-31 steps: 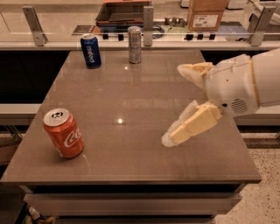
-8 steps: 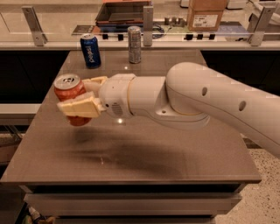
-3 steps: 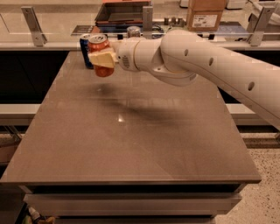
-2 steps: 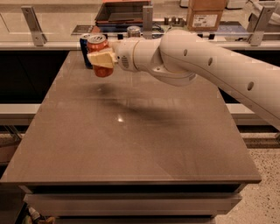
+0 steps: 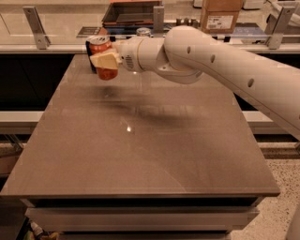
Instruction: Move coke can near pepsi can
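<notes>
Next, my gripper releases the coke can on the brown table (image 5: 113, 78) next to the pepsi can, toward the slim grey can.
The coke can (image 5: 100, 46), red-orange with a silver top, is held in my gripper (image 5: 104, 59) at the table's back left. The cream fingers (image 5: 106, 61) are shut around its side. The can hangs a little above the table surface, upright. The pepsi can (image 5: 88, 52) stands right behind it. Only a dark sliver of the pepsi can shows at the coke can's left edge; the rest is hidden. My white arm reaches in from the right across the back of the table.
The brown table (image 5: 140, 140) stretches toward the front. The silver top of a slim grey can (image 5: 144, 32) shows behind my arm at the back edge. Behind the table run a counter with metal brackets (image 5: 35, 21) and a cardboard box (image 5: 220, 14).
The coke can was taken from the front left of the table, lifted and carried to the back left beside the pepsi can. Over the last second it has hardly moved.
</notes>
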`<state>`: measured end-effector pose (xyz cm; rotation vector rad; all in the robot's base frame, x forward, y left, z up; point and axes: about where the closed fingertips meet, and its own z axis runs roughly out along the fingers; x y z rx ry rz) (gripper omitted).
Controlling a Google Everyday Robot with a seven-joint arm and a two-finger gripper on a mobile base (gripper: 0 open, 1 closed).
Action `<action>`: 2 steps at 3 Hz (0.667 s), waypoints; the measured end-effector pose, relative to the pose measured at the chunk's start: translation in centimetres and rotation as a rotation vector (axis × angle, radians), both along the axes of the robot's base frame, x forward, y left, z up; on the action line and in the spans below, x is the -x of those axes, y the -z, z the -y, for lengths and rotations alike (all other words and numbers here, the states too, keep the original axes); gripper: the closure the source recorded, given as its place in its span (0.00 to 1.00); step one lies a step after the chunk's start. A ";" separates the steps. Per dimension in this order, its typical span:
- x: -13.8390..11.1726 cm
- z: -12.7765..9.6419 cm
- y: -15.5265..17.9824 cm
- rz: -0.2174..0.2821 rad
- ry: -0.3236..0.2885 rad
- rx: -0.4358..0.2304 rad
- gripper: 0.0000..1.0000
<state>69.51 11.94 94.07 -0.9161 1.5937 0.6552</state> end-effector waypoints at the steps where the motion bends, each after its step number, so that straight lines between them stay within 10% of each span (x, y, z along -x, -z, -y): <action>1: -1.3 -0.5 0.6 -0.006 -0.010 0.010 1.00; 2: -2.7 -0.8 1.4 -0.009 -0.013 0.017 1.00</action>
